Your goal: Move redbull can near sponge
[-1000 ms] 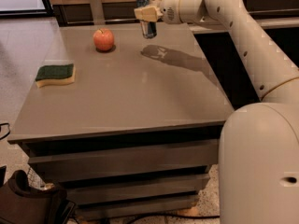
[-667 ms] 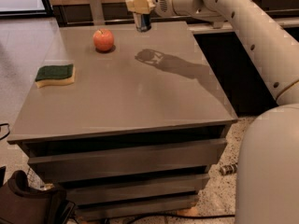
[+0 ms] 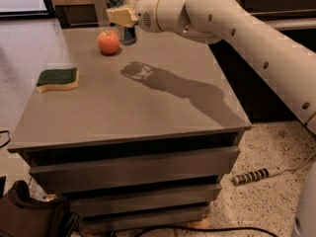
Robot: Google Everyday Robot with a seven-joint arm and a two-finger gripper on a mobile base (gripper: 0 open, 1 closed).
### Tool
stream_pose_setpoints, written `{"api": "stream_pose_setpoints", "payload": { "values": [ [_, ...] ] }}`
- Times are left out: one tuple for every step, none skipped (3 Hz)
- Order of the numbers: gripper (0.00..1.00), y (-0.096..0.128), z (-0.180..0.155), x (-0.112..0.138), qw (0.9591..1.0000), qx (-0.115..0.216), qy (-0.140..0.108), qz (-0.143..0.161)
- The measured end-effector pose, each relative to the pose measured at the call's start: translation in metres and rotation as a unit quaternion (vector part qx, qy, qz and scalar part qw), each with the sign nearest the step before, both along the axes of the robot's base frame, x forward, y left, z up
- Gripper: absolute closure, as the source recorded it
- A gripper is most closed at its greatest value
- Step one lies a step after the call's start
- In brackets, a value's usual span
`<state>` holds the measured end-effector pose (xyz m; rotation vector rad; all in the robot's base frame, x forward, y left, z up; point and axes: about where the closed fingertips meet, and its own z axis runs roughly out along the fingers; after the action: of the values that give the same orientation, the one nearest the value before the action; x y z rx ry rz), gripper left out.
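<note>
Next, I set the redbull can, now held in the air above the table, on the grey table point(image 3: 100, 82) beside the sponge, in front of the red apple.
The redbull can point(image 3: 122, 32), slim, blue and silver, is held upright above the far part of the grey table point(image 3: 148, 112), just right of and nearer the camera than a red apple point(image 3: 108, 42). My gripper point(image 3: 121, 17) is shut on the can's middle; its cream fingers point(image 3: 119, 16) cover part of it. The sponge point(image 3: 58, 79), dark green over yellow foam, lies flat near the table's left edge, well to the left and nearer the camera than the can.
The arm point(image 3: 232, 28) reaches in from the right over the table's far right corner and casts a shadow on the middle. A grey metal bracket point(image 3: 98, 1) stands behind the table's far edge. A power strip point(image 3: 254, 176) lies on the floor at right.
The gripper has carried the can leftward and toward the camera, closer to the apple. The sponge and apple have not moved.
</note>
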<state>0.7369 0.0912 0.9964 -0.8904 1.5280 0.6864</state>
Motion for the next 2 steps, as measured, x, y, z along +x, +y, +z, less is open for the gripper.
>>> {"api": "stream_pose_setpoints", "payload": {
  "values": [
    [1.0, 0.022, -0.021, -0.02, 0.9996, 0.018, 0.017, 0.016],
    [1.0, 0.039, -0.039, -0.035, 0.9978, 0.045, 0.029, 0.039]
  ]
}}
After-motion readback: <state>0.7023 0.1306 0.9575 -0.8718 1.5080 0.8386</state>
